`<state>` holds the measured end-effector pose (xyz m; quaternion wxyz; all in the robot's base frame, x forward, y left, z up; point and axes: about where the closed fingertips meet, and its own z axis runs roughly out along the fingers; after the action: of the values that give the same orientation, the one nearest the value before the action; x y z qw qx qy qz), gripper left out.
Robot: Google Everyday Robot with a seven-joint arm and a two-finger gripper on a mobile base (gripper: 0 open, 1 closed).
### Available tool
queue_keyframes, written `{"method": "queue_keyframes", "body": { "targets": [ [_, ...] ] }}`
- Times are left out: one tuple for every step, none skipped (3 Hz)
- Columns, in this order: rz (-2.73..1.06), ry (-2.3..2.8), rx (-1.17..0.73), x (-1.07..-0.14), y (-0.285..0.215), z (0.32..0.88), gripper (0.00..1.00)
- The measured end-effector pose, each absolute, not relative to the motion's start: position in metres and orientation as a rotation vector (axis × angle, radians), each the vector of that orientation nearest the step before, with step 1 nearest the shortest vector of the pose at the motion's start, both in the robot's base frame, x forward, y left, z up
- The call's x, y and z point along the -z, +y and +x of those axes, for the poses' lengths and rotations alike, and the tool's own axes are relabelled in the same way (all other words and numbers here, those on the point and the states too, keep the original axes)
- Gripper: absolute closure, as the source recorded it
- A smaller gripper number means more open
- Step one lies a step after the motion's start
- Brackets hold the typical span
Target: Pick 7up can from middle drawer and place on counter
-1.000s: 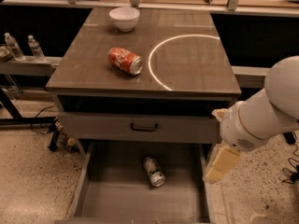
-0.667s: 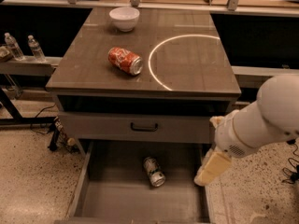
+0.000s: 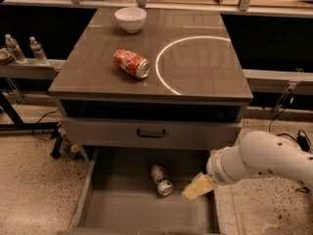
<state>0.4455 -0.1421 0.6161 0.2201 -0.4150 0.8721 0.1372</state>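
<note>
Next, I move my gripper to the near half of the 7up can (image 3: pixel 162 184) in the open middle drawer and close it there.
The 7up can (image 3: pixel 161 179) lies on its side on the grey floor of the open middle drawer (image 3: pixel 122 209), near the drawer's centre. My gripper (image 3: pixel 197 187) hangs over the right part of the drawer, just right of the can and apart from it. The white arm reaches in from the right. The counter (image 3: pixel 195 77) above is brown wood grain with a bright white circle line.
A red-orange can (image 3: pixel 131 63) lies on its side on the counter, and a white bowl (image 3: pixel 130 19) stands at its back. A closed drawer front with a dark handle (image 3: pixel 150 133) is above the open drawer. Water bottles (image 3: pixel 24 49) stand on the left ledge.
My arm and gripper have moved left and down, from beside the drawer's right wall to over the drawer, closer to the 7up can. The can has not moved.
</note>
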Motion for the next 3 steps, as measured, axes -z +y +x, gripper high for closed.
{"method": "queue_keyframes", "body": {
  "targets": [
    [-1.041, 2.384, -0.414, -0.566, -0.120, 0.468, 0.00],
    [-1.044, 2.386, -0.416, -0.566, -0.120, 0.467, 0.00],
    [-1.009, 2.391, -0.429, -0.546, -0.109, 0.469, 0.00]
  ]
}}
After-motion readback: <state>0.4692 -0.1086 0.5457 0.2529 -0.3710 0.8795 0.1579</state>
